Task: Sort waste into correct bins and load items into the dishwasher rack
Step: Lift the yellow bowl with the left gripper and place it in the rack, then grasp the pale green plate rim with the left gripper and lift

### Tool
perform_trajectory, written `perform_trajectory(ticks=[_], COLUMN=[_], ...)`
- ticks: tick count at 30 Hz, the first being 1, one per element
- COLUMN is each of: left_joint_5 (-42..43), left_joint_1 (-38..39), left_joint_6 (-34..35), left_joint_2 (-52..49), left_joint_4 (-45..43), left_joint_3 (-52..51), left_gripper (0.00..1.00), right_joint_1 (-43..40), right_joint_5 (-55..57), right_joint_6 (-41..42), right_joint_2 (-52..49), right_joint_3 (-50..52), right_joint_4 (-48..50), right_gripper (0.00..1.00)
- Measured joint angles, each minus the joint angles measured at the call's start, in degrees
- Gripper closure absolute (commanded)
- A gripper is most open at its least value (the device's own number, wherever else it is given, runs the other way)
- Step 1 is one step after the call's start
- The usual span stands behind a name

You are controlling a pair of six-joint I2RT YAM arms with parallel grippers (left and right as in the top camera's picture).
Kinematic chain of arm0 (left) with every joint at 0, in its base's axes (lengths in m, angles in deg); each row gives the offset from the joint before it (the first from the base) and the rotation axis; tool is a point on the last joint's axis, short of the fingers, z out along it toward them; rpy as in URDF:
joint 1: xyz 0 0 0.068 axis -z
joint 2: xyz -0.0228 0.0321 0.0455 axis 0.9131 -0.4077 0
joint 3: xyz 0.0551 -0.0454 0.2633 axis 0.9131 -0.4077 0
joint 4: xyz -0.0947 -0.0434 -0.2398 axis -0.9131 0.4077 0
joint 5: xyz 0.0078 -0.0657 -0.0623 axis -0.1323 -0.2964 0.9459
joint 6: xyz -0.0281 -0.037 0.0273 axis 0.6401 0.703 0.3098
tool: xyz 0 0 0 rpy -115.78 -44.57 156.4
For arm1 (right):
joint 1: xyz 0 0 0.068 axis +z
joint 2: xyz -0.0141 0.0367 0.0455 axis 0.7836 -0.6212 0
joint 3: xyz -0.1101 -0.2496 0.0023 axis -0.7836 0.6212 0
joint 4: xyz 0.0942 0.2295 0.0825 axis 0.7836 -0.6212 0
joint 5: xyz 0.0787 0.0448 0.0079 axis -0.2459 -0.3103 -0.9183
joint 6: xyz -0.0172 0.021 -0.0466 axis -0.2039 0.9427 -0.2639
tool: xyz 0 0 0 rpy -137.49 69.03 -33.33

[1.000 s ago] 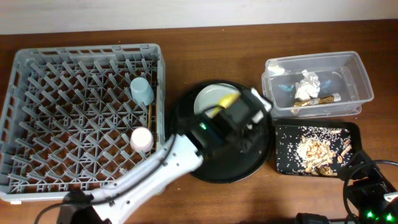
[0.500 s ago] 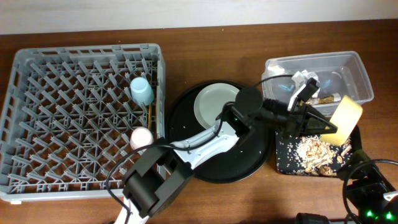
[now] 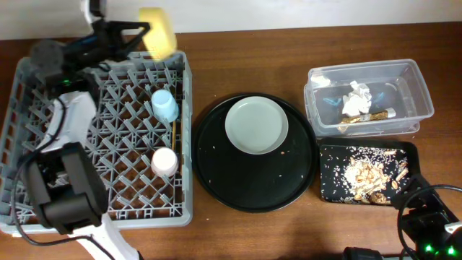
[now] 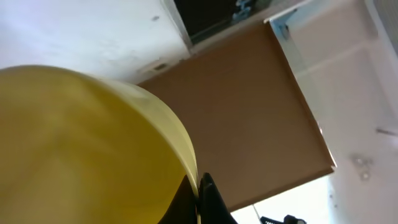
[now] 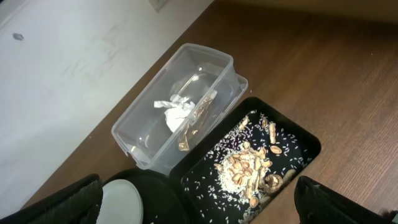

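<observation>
Next, I release the yellow bowl with my left gripper in the grey dishwasher rack (image 3: 122, 102), close beside the blue cup.
My left gripper (image 3: 141, 32) is shut on the rim of the yellow bowl (image 3: 158, 32) and holds it up over the far edge of the grey dishwasher rack (image 3: 144, 214). In the left wrist view the fingers (image 4: 198, 196) pinch the bowl's rim (image 4: 81, 143). The blue cup (image 3: 164, 105), pink cup (image 3: 164, 161) and chopsticks (image 3: 174, 132) lie in the rack's right side. The grey-green plate (image 3: 256, 125) sits on the round black tray (image 3: 253, 184). My right gripper (image 5: 199, 186) is open and empty, off the flat black tray's front right corner.
The clear tub (image 3: 361, 68) at back right holds the white napkin (image 3: 356, 97) and the gold-brown wrapper (image 3: 369, 115). The flat black tray (image 3: 332, 155) in front of it holds the food scraps (image 3: 364, 175) and scattered rice. The right arm's gripper is at the front right corner.
My left arm has swung the yellow bowl from over the flat black tray at the right across to the rack's far edge. One second ago it was at the round tray.
</observation>
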State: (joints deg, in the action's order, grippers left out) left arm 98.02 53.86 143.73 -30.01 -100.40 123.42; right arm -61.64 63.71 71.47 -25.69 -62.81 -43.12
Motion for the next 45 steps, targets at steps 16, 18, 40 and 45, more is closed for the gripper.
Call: perform_trajectory(ticks=[16, 18, 40, 45], left_joint_5=[-5.6, -9.0, 0.6, -14.7], left_joint_1=[-11.3, -7.9, -20.2, -0.7], left_joint_6=[-27.8, -27.7, -25.6, -37.2], left_joint_2=[0.9, 0.9, 19.7, 32.4], left_joint_4=[33.1, 33.0, 25.5, 48.8], left_joint_3=[-13.6, -13.6, -13.7, -12.8], left_gripper=[0.99, 0.99, 0.01, 0.0], right_joint_1=[0.0, 0.0, 0.0, 0.0], right_joint_5=[0.0, 0.0, 0.0, 0.0], right_joint_6=[0.0, 0.0, 0.0, -0.1], right_joint_2=[0.0, 0.0, 0.0, 0.0], right_joint_3=[0.0, 0.0, 0.0, 0.0], right_joint_4=[0.0, 0.0, 0.0, 0.2], right_gripper=[0.01, 0.01, 0.01, 0.01])
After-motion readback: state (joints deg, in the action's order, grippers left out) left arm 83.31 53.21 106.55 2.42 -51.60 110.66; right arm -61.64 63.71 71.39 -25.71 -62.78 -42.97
